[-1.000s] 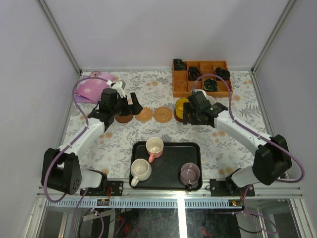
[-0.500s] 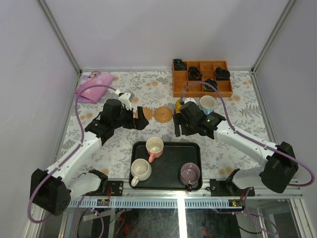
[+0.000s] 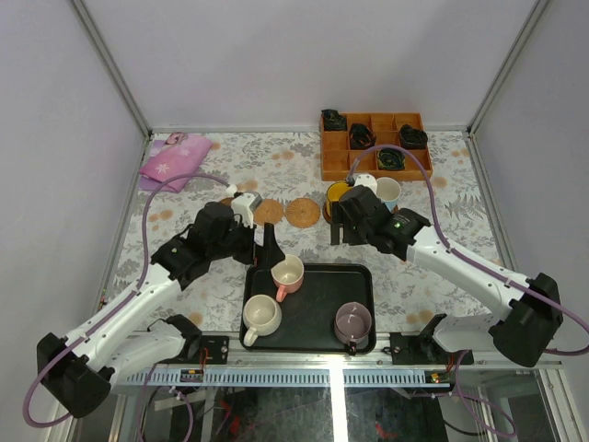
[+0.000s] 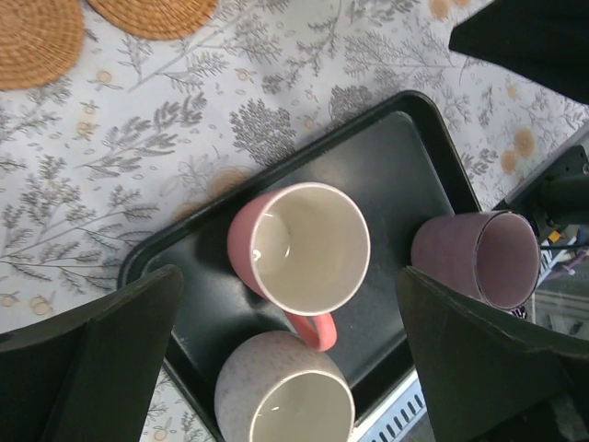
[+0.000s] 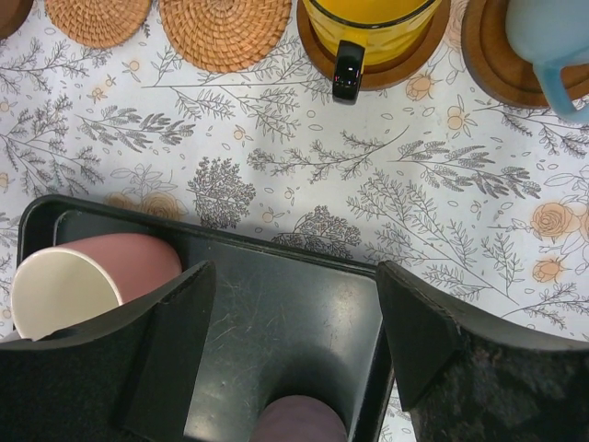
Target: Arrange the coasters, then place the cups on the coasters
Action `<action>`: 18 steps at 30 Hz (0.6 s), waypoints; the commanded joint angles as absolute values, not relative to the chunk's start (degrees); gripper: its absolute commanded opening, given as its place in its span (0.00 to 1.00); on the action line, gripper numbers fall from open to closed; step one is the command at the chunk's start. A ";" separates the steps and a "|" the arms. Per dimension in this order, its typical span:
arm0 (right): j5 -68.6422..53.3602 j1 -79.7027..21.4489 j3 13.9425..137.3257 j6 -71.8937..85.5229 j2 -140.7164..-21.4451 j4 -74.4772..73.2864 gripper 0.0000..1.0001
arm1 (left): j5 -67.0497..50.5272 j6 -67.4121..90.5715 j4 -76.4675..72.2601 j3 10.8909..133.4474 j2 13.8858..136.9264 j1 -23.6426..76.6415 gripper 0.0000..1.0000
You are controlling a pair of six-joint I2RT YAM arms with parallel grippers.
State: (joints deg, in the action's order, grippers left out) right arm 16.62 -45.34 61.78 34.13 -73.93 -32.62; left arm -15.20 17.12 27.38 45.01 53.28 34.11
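Note:
Next, the robot's left gripper will move to the pink cup's handle (image 3: 282,294) (image 4: 317,332) beside the cream cup and close there.
Pink cup (image 3: 288,272), cream cup (image 3: 261,316) and mauve cup (image 3: 353,321) stand on the black tray (image 3: 317,281). My left gripper (image 3: 269,247) hovers open over the tray's left end. In the left wrist view the left gripper (image 4: 290,354) has the pink cup (image 4: 308,249) and cream cup (image 4: 281,396) below its gap. The yellow cup (image 5: 368,14) and blue cup (image 5: 552,37) each rest on a dark coaster (image 5: 373,60). Two tan coasters (image 5: 225,32) lie bare. My right gripper (image 5: 294,331) is open above the tray's far edge, empty.
An orange wooden compartment box (image 3: 373,147) with black coiled items stands at the back right. A pink cloth (image 3: 170,164) lies at the back left. The flowered tablecloth (image 3: 433,276) spreads around the tray, with the frame rail along the near edge.
My left arm swung from the coaster row toward the tray, stopping over the pink cup. My right gripper backed away from the yellow cup toward the tray and opened wider.

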 commanded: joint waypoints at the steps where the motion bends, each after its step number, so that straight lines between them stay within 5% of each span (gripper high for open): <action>1: 19.95 -45.60 64.86 34.21 -72.19 -31.00 0.78 | -14.69 20.05 29.57 45.38 54.98 37.74 1.00; 7: 21.42 -45.55 65.58 32.25 -71.30 -31.93 0.79 | -11.55 25.07 31.49 46.24 56.80 45.88 0.89; 18: 22.11 -45.53 62.74 29.90 -66.41 -33.05 0.81 | 3.09 36.74 33.41 48.18 63.00 60.70 0.89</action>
